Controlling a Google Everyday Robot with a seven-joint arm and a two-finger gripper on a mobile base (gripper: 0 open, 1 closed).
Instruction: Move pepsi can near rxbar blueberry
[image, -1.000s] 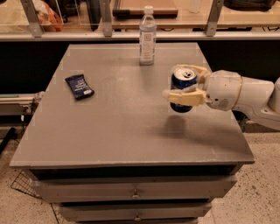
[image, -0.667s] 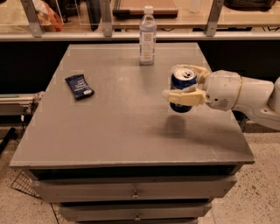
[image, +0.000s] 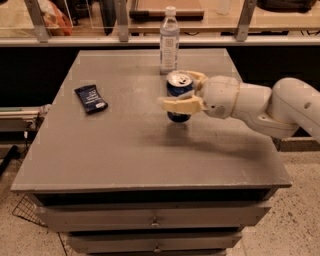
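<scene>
My gripper is going to release the pepsi can, now lifted a little above the table, on the grey table (image: 124, 105) beside the rxbar blueberry, toward the water bottle.
The pepsi can (image: 178, 89), blue with a silver top, is upright and held between the cream fingers of my gripper (image: 181, 91), lifted a little above the grey table (image: 125, 145). My white arm reaches in from the right. The rxbar blueberry (image: 91, 98), a flat dark navy wrapper with white print at its near end, lies on the left part of the table, well to the left of the can.
A clear plastic water bottle (image: 169, 41) stands upright at the table's back edge, just behind the can. A counter with metal posts runs behind the table. Drawers sit below the tabletop.
My gripper has carried the can to the left, toward the table's middle. The bar and the bottle have not moved.
</scene>
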